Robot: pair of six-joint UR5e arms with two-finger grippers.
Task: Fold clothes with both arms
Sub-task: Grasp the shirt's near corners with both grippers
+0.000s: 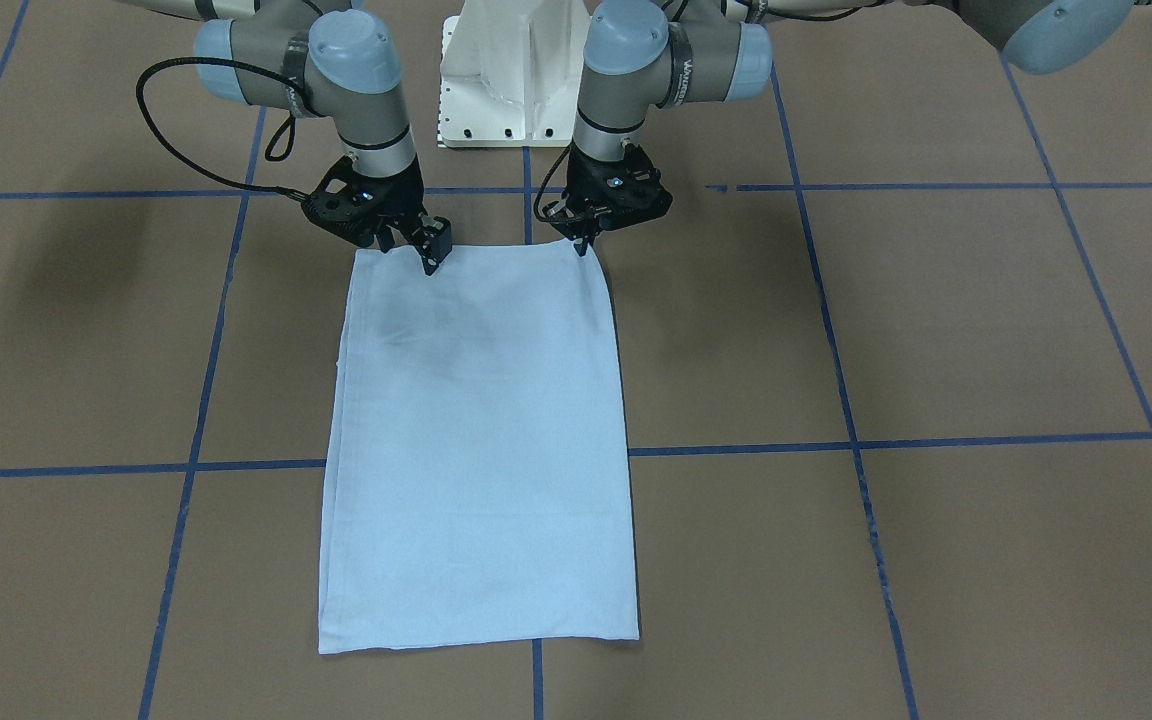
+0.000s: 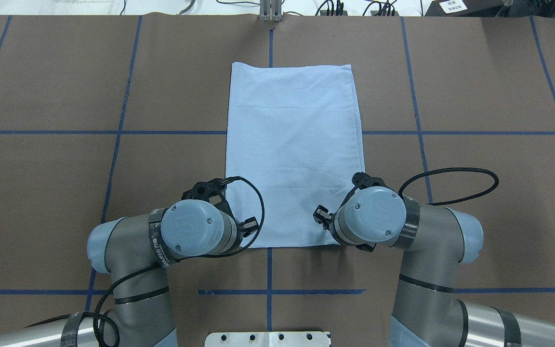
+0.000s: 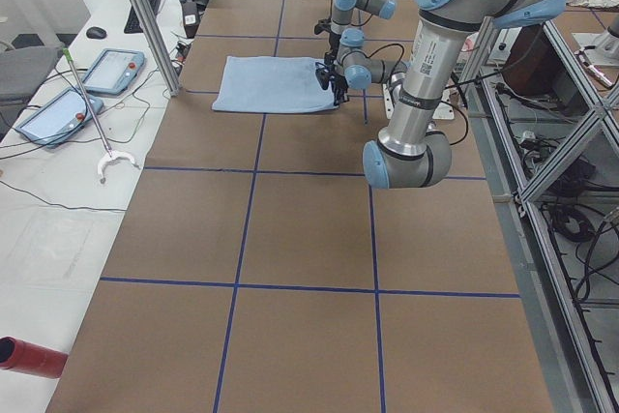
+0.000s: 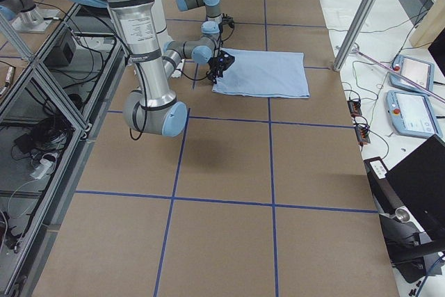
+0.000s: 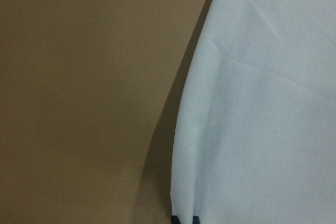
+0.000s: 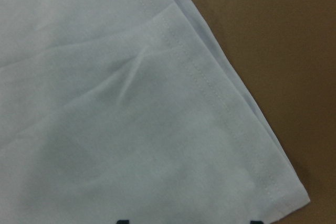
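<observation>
My left gripper alone is holding the T-shirt and the T-shirt's other near corner lies loose, so my right gripper will pinch the T-shirt's edge [image 6: 189, 216] next to that corner before folding.
The pale blue T-shirt [image 1: 481, 450] lies folded into a long rectangle on the brown table, and it also shows in the overhead view [image 2: 292, 144]. Its collar and print are hidden. My left gripper [image 1: 583, 243] is at the shirt's near corner on the robot's left. In the left wrist view its tips [image 5: 185, 219] are close together on the shirt's edge [image 5: 178, 145], which is slightly raised there. My right gripper [image 1: 411, 250] is open over the other near corner. In the right wrist view its tips [image 6: 189, 221] stand wide apart above the hemmed cloth [image 6: 131, 103].
The white pedestal base [image 1: 506, 80] stands just behind the two grippers. Blue tape lines [image 1: 736, 448] divide the brown table into squares. A side bench with tablets [image 3: 111, 70] and a metal post [image 3: 145, 16] lie beyond the shirt's far end.
</observation>
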